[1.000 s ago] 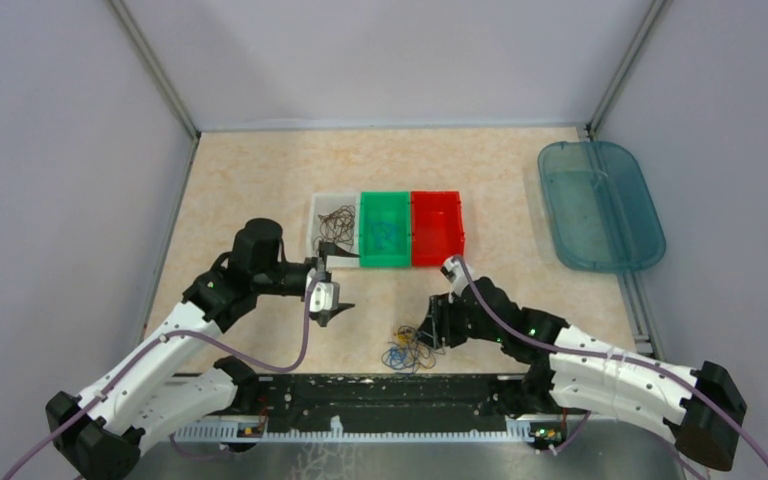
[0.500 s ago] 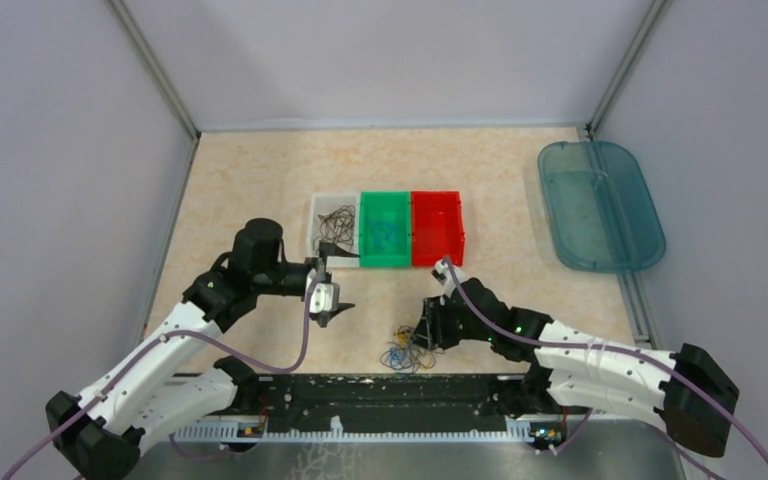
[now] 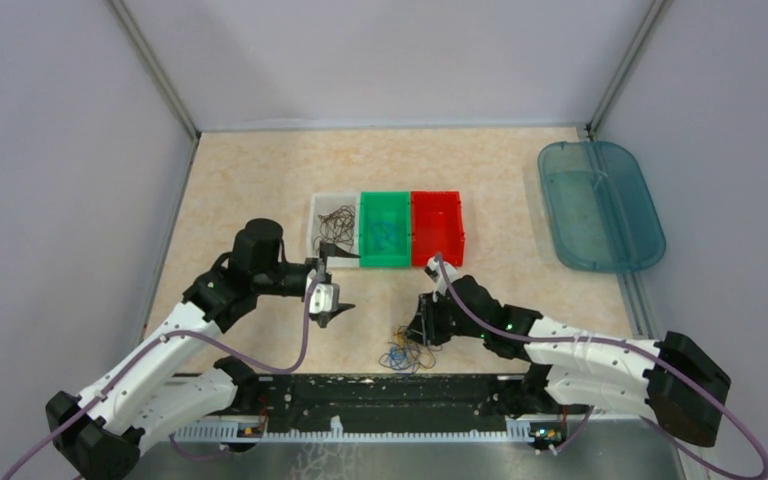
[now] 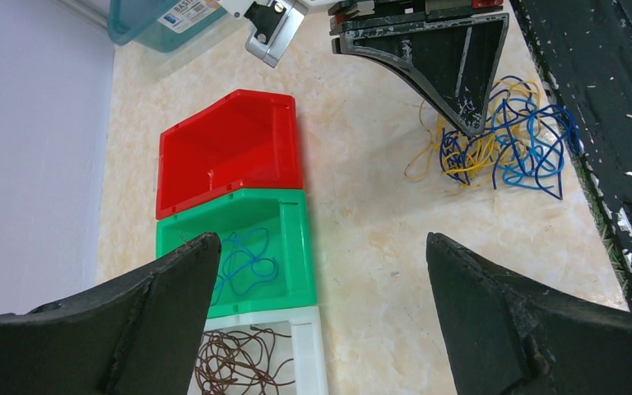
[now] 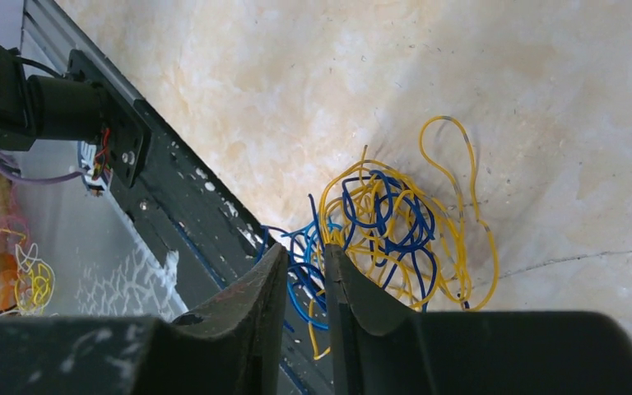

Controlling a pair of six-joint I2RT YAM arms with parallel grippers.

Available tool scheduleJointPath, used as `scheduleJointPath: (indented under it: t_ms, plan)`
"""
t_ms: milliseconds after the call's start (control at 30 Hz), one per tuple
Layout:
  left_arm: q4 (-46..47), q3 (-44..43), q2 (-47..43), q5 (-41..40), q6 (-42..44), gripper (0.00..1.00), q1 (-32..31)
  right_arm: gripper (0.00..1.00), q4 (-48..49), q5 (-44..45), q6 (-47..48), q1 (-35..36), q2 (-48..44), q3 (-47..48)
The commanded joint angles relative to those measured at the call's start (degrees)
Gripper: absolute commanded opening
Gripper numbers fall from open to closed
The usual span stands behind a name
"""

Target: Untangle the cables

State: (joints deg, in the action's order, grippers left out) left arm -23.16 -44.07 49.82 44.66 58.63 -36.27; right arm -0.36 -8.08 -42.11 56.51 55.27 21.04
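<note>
The blue parts of the cables reach the black bar, so the robot's right gripper will grip the cables and pull them into the open space (image 3: pixel 389 309) toward the bins before untangling.
The cables (image 3: pixel 407 350) lie as a small knot of blue and yellow wire on the table, just ahead of the black front rail; they also show in the left wrist view as the cables (image 4: pixel 494 140). My right gripper (image 3: pixel 418 335) is down at the bundle's edge. In its own view the right gripper (image 5: pixel 304 251) stands with only a narrow gap between its fingers, with strands of the cables (image 5: pixel 395 222) showing through the gap and beyond. My left gripper (image 3: pixel 345 283) hovers wide open and empty, near the bins and to the left of the bundle; the left gripper (image 4: pixel 319 239) holds nothing.
Three bins stand in a row: a white bin (image 3: pixel 317 232) with brown wire, a green bin (image 3: pixel 385 262) with a blue wire, and a red bin (image 3: pixel 436 258). A teal tub (image 3: pixel 600 205) lies at the far right. The black rail (image 3: pixel 390 395) borders the near edge.
My right gripper has slid left across the bundle, and its jaws have narrowed. The left arm has not moved.
</note>
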Motion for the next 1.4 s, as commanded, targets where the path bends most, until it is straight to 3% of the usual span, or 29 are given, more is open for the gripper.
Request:
scheduleJointPath:
  t_ms: [0,200,300,533,733,1000,1300,1367]
  plan:
    - [0.83,0.86,-0.34,2.93,0.50,1.00,-0.25,0.32,-1.44,-0.13,2.49,0.53,-2.83,3.52]
    - [1.07,0.75,-0.43,2.84,0.43,1.00,-0.20,0.36,-7.38,-0.75,5.43,0.45,-5.55,3.41]
    - [1.01,0.63,-0.43,2.96,0.37,1.00,-0.20,0.47,-8.45,-3.06,6.65,0.44,-4.51,3.37]
    - [1.01,0.67,-0.42,3.05,0.44,1.00,-0.21,0.49,-8.26,-8.02,8.72,0.44,-0.52,2.95]
    - [1.09,0.83,-0.13,3.04,0.80,1.00,-0.26,0.35,-4.42,-5.91,8.97,0.44,2.34,2.32]
    - [1.54,0.76,-0.36,2.49,0.80,1.00,-0.23,0.11,7.93,1.06,6.24,-0.24,13.07,3.76]
    - [-1.15,1.33,-1.19,3.53,3.18,1.00,-0.27,0.10,13.35,11.48,5.34,-1.74,13.11,6.61]
    - [-2.35,1.89,-1.08,4.20,4.40,1.00,-0.29,0.14,13.96,12.25,5.06,-1.75,12.03,6.21]
